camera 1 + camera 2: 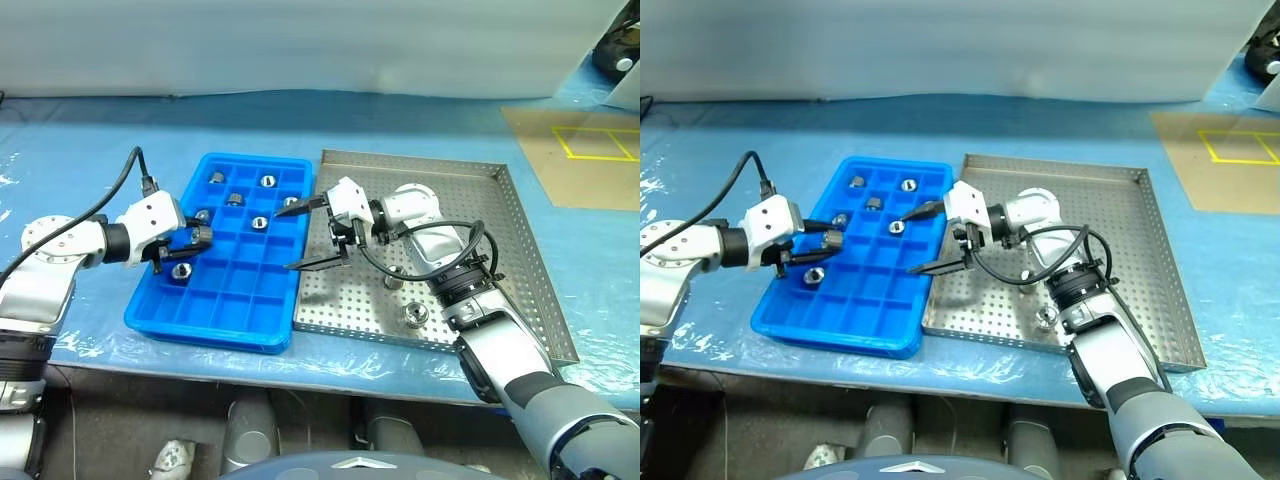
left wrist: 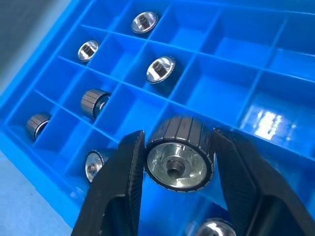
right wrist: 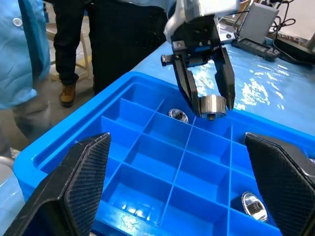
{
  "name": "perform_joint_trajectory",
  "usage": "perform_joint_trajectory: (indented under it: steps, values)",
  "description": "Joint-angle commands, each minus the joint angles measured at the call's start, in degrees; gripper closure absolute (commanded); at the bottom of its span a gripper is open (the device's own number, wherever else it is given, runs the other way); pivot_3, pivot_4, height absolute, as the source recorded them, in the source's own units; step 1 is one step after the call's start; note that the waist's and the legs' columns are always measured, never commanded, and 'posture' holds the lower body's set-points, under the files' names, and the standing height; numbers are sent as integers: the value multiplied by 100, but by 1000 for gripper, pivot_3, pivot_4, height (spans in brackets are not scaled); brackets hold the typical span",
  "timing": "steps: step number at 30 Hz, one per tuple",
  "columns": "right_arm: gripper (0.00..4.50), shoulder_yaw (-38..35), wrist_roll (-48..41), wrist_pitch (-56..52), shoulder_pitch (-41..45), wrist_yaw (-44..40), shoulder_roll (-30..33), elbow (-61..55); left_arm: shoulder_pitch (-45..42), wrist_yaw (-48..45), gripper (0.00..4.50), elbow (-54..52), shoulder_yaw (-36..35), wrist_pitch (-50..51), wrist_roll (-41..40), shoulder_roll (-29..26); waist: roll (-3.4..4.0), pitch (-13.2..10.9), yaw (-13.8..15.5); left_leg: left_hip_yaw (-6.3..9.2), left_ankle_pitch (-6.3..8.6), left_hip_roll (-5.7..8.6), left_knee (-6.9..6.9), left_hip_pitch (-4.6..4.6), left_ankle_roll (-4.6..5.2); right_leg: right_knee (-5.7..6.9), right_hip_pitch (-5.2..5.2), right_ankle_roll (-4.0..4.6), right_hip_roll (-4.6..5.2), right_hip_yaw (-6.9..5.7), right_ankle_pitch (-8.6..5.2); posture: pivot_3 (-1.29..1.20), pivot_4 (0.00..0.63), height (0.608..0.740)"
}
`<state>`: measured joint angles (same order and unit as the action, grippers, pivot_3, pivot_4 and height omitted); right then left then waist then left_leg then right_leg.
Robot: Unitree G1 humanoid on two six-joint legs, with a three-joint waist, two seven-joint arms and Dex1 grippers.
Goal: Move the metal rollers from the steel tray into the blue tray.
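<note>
The robot's left gripper will put the metal roller down in the blue tray compartment diagonally (image 1: pixel 216 243) (image 2: pixel 188 146) behind its front-most roller.
The blue tray (image 1: pixel 215 335) lies left of the steel tray (image 1: pixel 490 250). My left gripper (image 1: pixel 197 238) hovers over the blue tray's left side, shut on a metal roller (image 2: pixel 179 155) with a ribbed dark side and a shiny face. The right wrist view shows the same roller (image 3: pixel 212 105) above a compartment. Several rollers sit in the blue tray's compartments, such as one at the back (image 1: pixel 268 181) and one near the left gripper (image 1: pixel 181 270). Another roller (image 1: pixel 414 316) stands in the steel tray near its front rim. My right gripper (image 1: pixel 297 238) is open wide over the blue tray's right edge, holding nothing.
Both trays rest on a table under blue plastic sheeting (image 1: pixel 100 130), close to its front edge. A brown board with yellow tape (image 1: pixel 575 150) lies at the back right. People (image 3: pixel 29 49) stand beyond the table's front edge, toward the left.
</note>
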<state>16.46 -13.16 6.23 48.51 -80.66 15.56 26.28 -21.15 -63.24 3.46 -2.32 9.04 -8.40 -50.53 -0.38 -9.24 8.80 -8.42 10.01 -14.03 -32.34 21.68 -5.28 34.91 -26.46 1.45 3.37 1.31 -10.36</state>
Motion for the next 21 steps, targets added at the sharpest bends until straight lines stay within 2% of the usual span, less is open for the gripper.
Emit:
perform_joint_trajectory:
  steps: [1, 10, 21]
  values:
    - [0, -149, -45, -27, -49, 90, 99, -335, -256, -46, 2700, 383, 158, -254, 70, 105, 0, 0, -7, 0, 0, 0, -1, 0, -1, 0, 0, 0, 0, 0, 0, 264, 150, 740]
    - [0, -154, -71, -200, -317, 303, 279, -702, -576, 37, 2700, 1451, 448, -907, 330, 390, -1, 1, -29, 0, -4, -1, 0, -1, -7, 0, -2, 0, -5, 1, 0, 221, 150, 740]
    - [0, -182, -77, -292, -410, 404, 386, -880, -648, -88, 2700, 1542, 581, -914, 318, 670, -3, 2, -32, 0, -5, -1, -1, -1, -7, 4, -2, 0, -4, 2, 0, 201, 150, 740]
